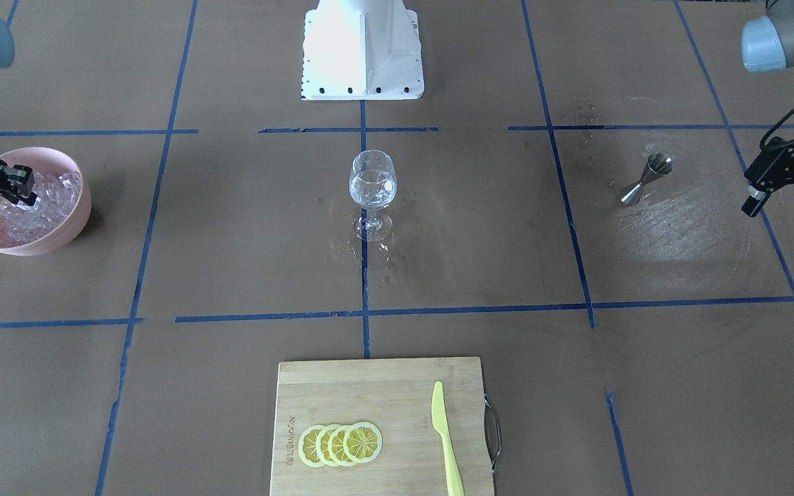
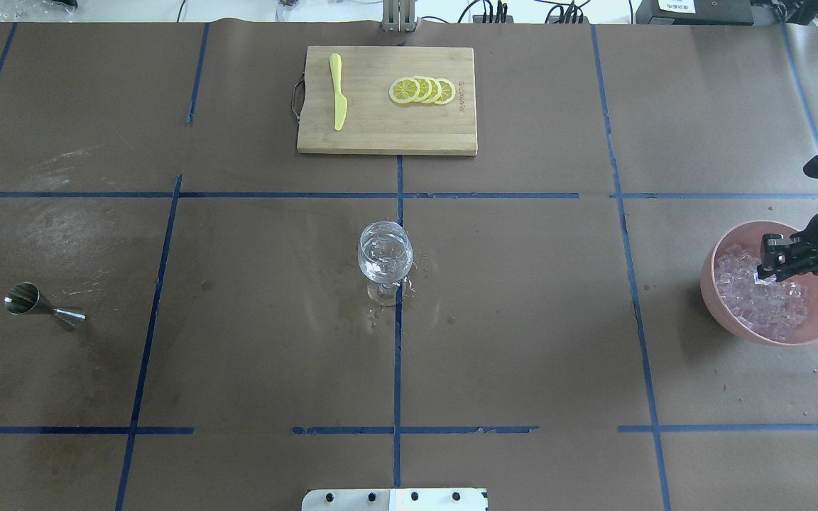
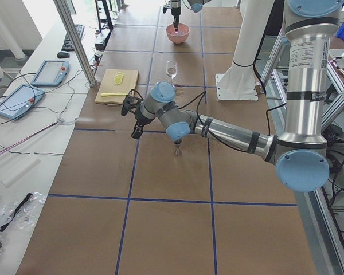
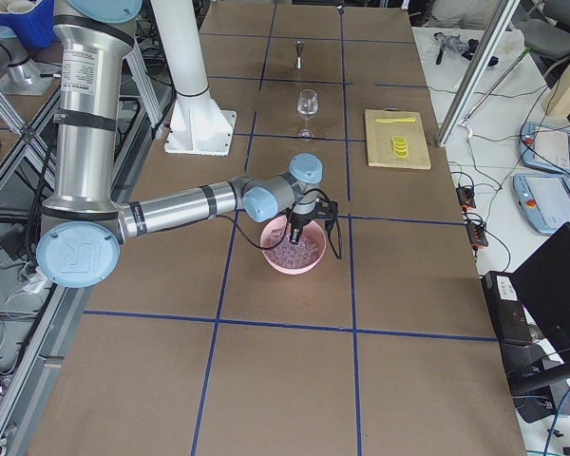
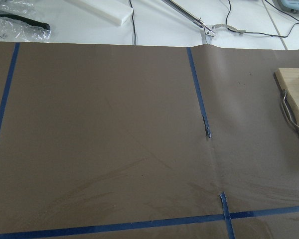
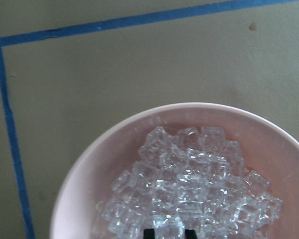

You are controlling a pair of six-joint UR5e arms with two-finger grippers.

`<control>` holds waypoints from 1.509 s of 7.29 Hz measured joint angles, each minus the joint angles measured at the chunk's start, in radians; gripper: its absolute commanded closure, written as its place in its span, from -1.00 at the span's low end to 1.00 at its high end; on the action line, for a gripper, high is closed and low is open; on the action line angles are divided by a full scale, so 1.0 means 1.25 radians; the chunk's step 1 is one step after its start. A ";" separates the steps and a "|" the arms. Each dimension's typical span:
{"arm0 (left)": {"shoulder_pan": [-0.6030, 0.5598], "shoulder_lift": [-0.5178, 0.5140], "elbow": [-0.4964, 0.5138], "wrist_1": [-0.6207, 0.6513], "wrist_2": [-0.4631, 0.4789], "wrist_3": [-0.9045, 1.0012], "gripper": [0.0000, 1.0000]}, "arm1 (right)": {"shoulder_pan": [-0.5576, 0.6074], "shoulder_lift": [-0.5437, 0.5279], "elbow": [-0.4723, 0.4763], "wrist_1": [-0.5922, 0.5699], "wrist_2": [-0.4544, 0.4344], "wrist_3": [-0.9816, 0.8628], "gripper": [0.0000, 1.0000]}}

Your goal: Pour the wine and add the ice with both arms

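My right gripper needs to release the ice cube inside the bowl of the wine glass (image 1: 371,177), so that it drops into the clear wine.
A wine glass (image 1: 372,186) stands at the table's centre with the wine, a clear liquid, in its bowl; it also shows in the overhead view (image 2: 384,259). The ice (image 6: 189,184) is a heap of clear cubes in a pink bowl (image 2: 718,298). My right gripper (image 2: 765,268) reaches down into the bowl, its fingertips (image 6: 149,233) closed on one ice cube (image 6: 168,228) at the heap's top. My left gripper (image 1: 781,211) hangs open and empty above the table, beside a steel jigger (image 1: 645,180). The left wrist view shows mostly bare table, with the cutting board's edge.
A wooden cutting board (image 2: 380,135) at the far side from my base holds several lemon slices (image 2: 423,90) and a yellow knife (image 2: 338,99). Wet spots lie around the glass's foot (image 1: 369,248). The white robot base (image 1: 362,55) stands behind the glass.
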 measured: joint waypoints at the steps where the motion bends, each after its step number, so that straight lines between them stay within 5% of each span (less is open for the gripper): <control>1: 0.000 0.000 -0.002 0.000 0.000 0.000 -1.00 | 0.011 0.006 0.042 -0.001 -0.003 0.001 1.00; 3: -0.001 0.002 -0.002 0.000 0.000 0.000 -1.00 | 0.031 0.070 0.089 -0.004 -0.004 0.031 1.00; 6: 0.000 0.003 -0.005 0.000 0.000 0.000 -1.00 | -0.061 0.280 0.095 -0.008 -0.028 0.309 1.00; 9: -0.001 0.004 -0.008 0.000 -0.001 0.000 -1.00 | -0.248 0.501 0.042 -0.018 -0.181 0.568 1.00; 11: -0.001 0.006 -0.015 0.000 -0.001 0.000 -1.00 | -0.294 0.588 0.004 -0.039 -0.224 0.630 1.00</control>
